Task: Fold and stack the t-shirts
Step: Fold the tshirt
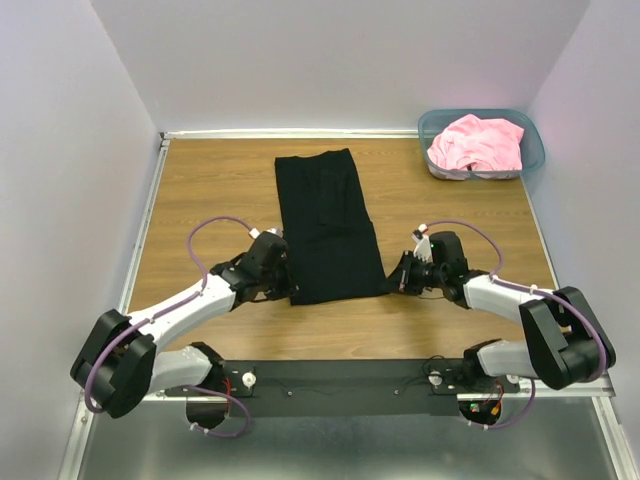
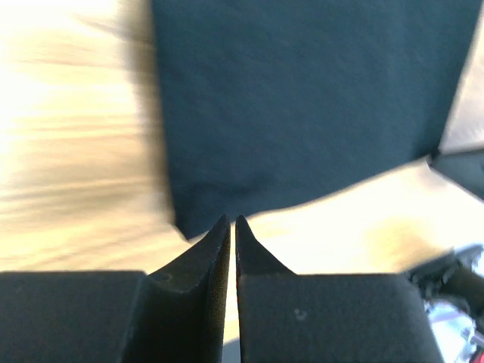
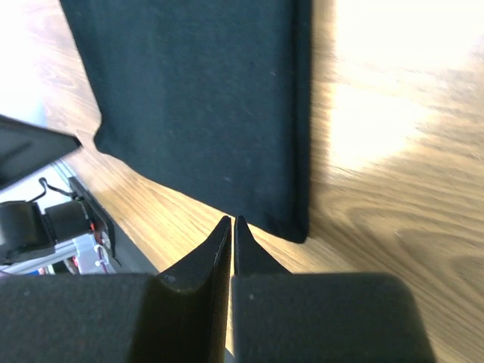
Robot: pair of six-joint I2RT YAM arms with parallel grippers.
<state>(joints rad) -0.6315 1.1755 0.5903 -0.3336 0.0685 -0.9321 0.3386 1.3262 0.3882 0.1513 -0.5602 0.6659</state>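
I should open my right gripper, which is shut just short of the black t-shirt's near corner, reach further in and pinch the black t-shirt's side edge point(image 3: 302, 200) before I fold.
The black t-shirt point(image 1: 325, 225) lies folded into a long strip down the middle of the wooden table point(image 1: 210, 180). My left gripper point(image 1: 285, 282) sits at its near left corner, my right gripper point(image 1: 395, 278) at its near right corner. In the left wrist view the black t-shirt point(image 2: 302, 98) has its corner just ahead of the left gripper point(image 2: 232, 219), whose jaws are shut with only a slit between them and hold nothing. The right gripper point(image 3: 231, 219) is likewise shut and empty, just short of the black t-shirt point(image 3: 204, 98) edge. The pink t-shirt point(image 1: 478, 143) is crumpled in the bin.
A teal plastic bin point(image 1: 535, 152) stands at the far right corner of the table. Grey walls close in the left, back and right sides. A metal rail point(image 1: 340, 375) with the arm bases runs along the near edge.
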